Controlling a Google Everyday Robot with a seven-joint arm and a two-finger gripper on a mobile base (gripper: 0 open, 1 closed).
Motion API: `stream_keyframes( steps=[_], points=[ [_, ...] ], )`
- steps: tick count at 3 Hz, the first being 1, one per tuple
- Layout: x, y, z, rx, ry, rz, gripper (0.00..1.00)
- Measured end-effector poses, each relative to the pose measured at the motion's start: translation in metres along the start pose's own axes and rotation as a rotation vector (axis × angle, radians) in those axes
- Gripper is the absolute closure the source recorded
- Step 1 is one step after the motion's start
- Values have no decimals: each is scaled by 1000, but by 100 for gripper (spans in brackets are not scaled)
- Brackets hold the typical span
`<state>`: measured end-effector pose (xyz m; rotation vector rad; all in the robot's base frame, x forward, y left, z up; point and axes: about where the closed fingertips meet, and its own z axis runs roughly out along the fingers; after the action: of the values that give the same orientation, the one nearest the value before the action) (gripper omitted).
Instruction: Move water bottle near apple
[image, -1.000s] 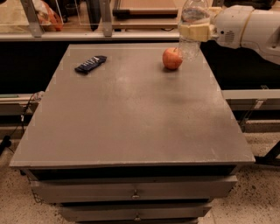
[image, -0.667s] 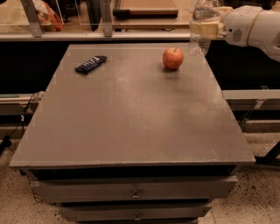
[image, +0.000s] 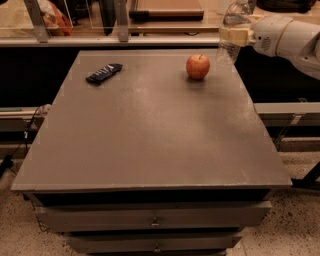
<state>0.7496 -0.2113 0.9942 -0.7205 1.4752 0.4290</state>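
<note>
Next, my gripper puts the water bottle down on the grey table (image: 220, 77), between the apple and the side edge of the table.
A red-orange apple (image: 198, 66) sits on the grey table top (image: 150, 130) near its far right corner. A clear ribbed water bottle (image: 231, 46) is held upright in the air above the table's far right edge, to the right of the apple and a little apart from it. My gripper (image: 234, 36) comes in from the right on a white arm and is shut on the bottle's middle, its cream fingers (image: 231, 36) across the bottle. The bottle's cap runs out of the top of the view.
A dark blue flat wrapper bar (image: 104, 73) lies at the table's far left. A counter with rails and clutter (image: 120, 20) runs behind the table. Drawers (image: 155, 220) sit under the front edge.
My gripper and the bottle have shifted to the right, away from the apple, and slightly down. The apple and the wrapper bar have not moved.
</note>
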Motion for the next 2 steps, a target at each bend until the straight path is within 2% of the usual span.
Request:
stream_keyframes(
  steps=[1,2],
  points=[
    [22,-13,7,17,5,48,100],
    [34,-22,1,39,16,74,100]
  ],
)
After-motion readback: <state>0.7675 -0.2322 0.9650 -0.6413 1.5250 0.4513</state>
